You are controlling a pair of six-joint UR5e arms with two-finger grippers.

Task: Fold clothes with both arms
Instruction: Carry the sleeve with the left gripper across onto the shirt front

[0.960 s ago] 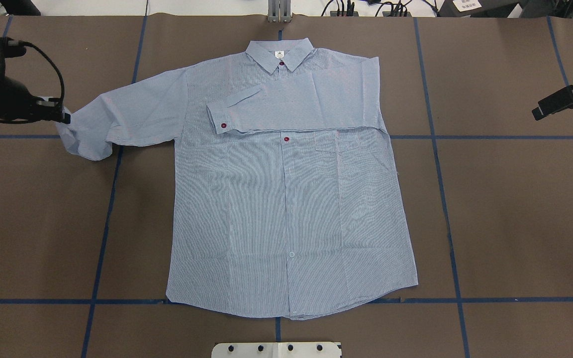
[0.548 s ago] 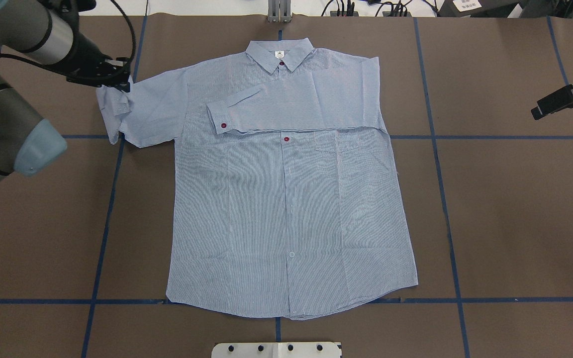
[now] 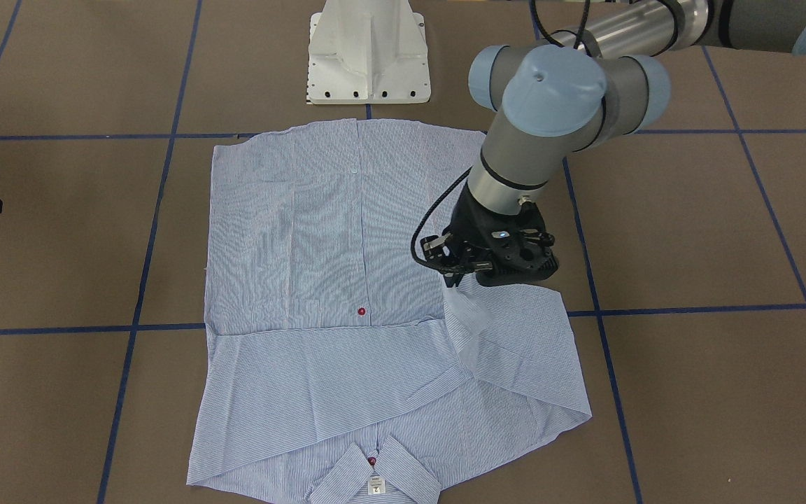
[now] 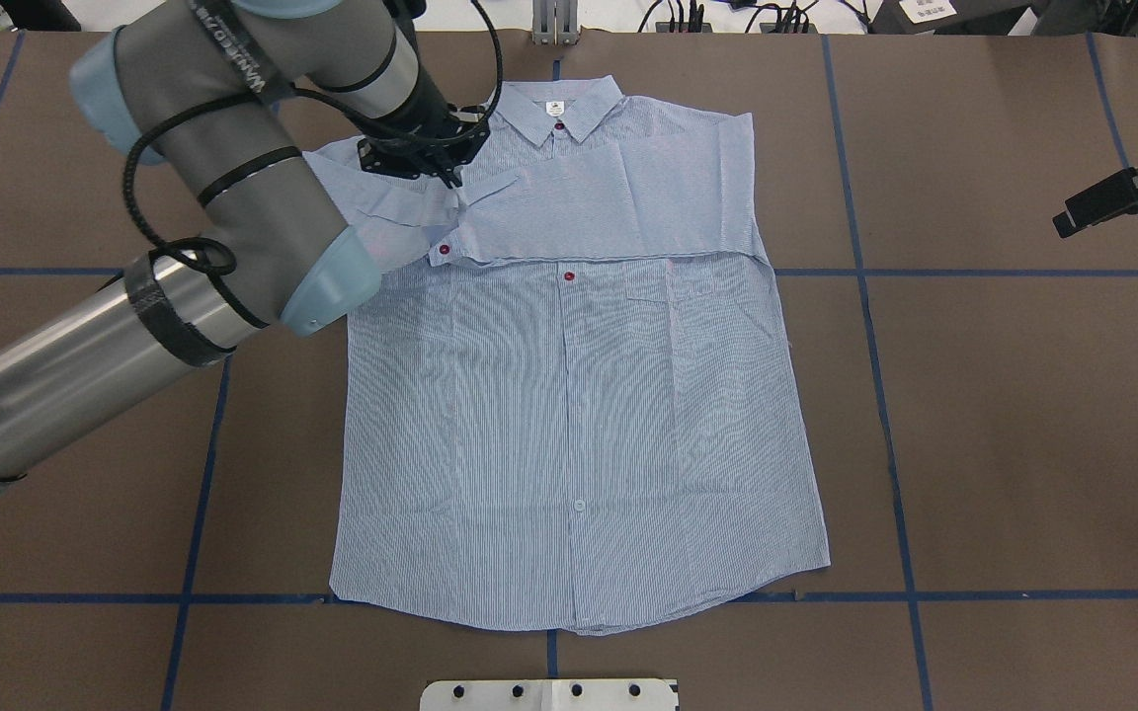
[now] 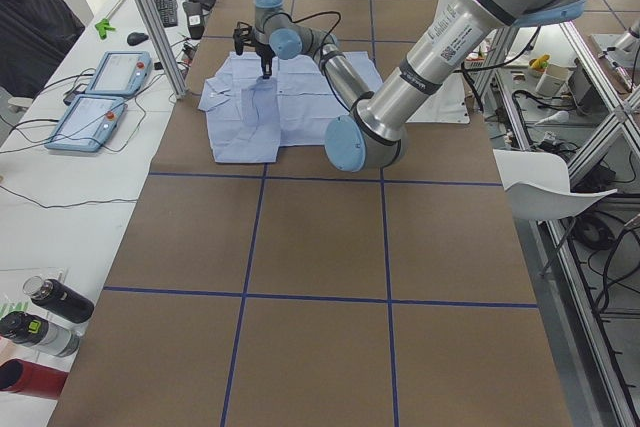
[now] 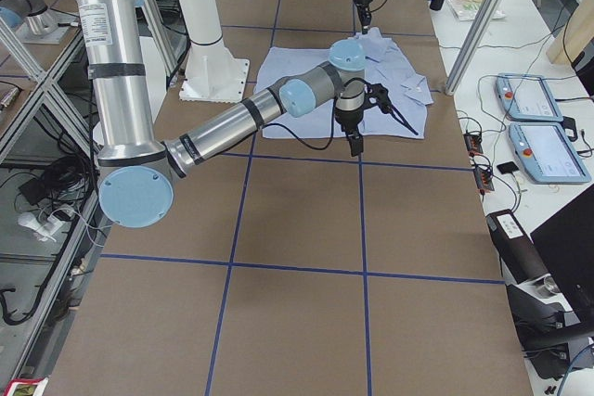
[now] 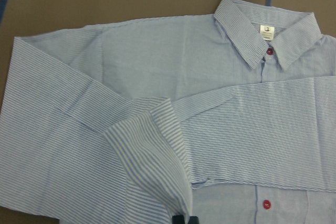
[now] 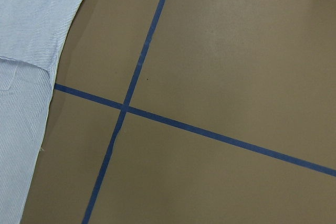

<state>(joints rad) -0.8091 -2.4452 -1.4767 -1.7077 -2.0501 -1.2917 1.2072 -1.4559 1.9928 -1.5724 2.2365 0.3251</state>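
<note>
The cuff, now raised over the middle of the shirt, will be released by my left gripper past the button line, on the shirt front just hemward of the folded sleeve [image 3: 282, 278].
The light blue striped shirt [image 4: 579, 395] lies front up on the brown table, collar at the far edge. One sleeve [image 4: 569, 212] lies folded across the chest. My left gripper [image 4: 436, 173] is shut on the cuff [image 7: 152, 145] of the other sleeve and holds it raised over the chest near the collar, so the sleeve doubles back at the shoulder. From the front, the left gripper [image 3: 453, 280] has the cuff [image 3: 469, 315] hanging under it. My right gripper [image 4: 1073, 219] hovers open and empty off the shirt's side; its wrist view shows only the shirt's edge [image 8: 26, 51] and table.
Blue tape lines [image 4: 865, 272] cross the brown table cover. The white pedestal base [image 3: 368, 56] stands at the shirt's hem. On a side table are two handheld screens [image 5: 100, 97] and bottles [image 5: 50, 307]. A person [image 5: 30, 17] sits beyond it.
My left arm swung from the table's left side across to the shirt's chest, carrying the sleeve cuff with it. The right arm stayed where it was.
</note>
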